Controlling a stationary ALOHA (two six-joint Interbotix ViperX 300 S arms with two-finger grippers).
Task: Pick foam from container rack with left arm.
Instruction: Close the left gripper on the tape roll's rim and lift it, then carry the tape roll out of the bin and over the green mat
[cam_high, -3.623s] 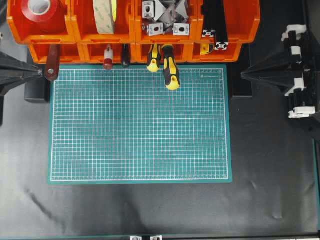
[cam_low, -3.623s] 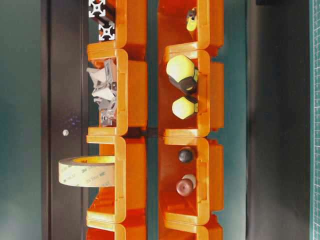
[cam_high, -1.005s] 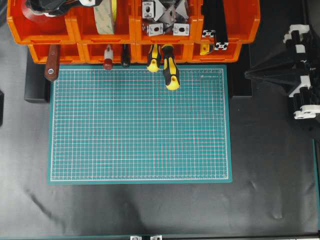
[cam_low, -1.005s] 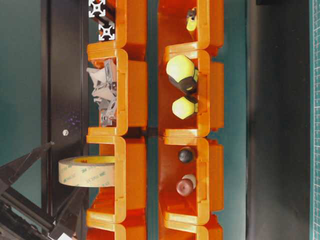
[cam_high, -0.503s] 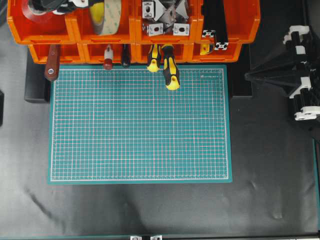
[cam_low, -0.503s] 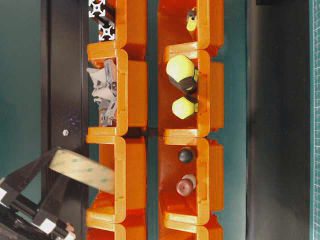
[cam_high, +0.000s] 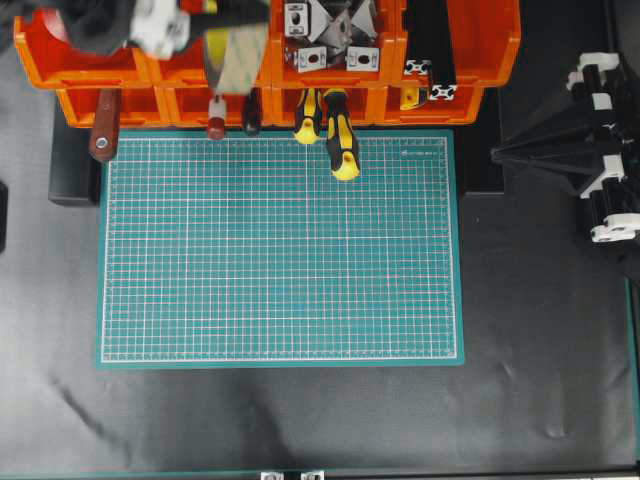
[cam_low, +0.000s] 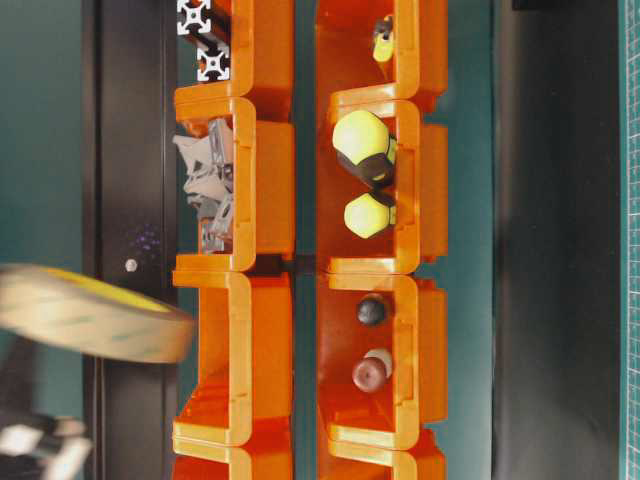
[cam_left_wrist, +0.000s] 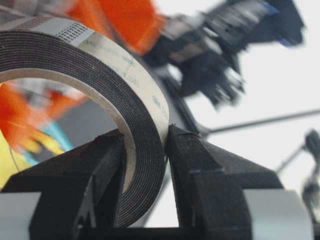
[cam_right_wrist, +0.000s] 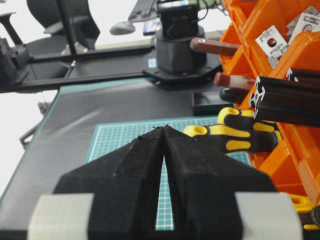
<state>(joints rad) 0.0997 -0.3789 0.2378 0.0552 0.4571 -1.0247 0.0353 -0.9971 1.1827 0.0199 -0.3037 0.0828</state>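
Note:
I need to release the foam from my left gripper on the green cutting mat (cam_high: 285, 311), near its edge opposite the rack.
The foam (cam_left_wrist: 150, 160), a black roll with a cream face, sits pinched between the black fingers of my left gripper (cam_left_wrist: 146, 131), one finger inside the ring and one outside. From overhead the blurred foam (cam_high: 237, 58) hangs over the front edge of the orange container rack (cam_high: 485, 60) at upper left, with the left gripper (cam_high: 200, 30) shut on it. The table-level view shows the foam (cam_low: 95, 318) clear of its bin in the rack (cam_low: 265, 200). My right gripper (cam_high: 497, 152) rests shut at the right, beside the mat; its jaws (cam_right_wrist: 164, 128) meet at the tips.
A green cutting mat (cam_high: 280, 250) lies in front of the rack. Yellow-and-black screwdriver handles (cam_high: 340, 140) and a brown-handled tool (cam_high: 103, 135) stick out of the front bins. Metal brackets (cam_high: 325, 35) and black extrusions (cam_high: 430, 45) fill the back bins.
The left gripper shut on the foam, tilted it, then lifted it out of its back bin toward the front of the rack. The right arm stayed put.

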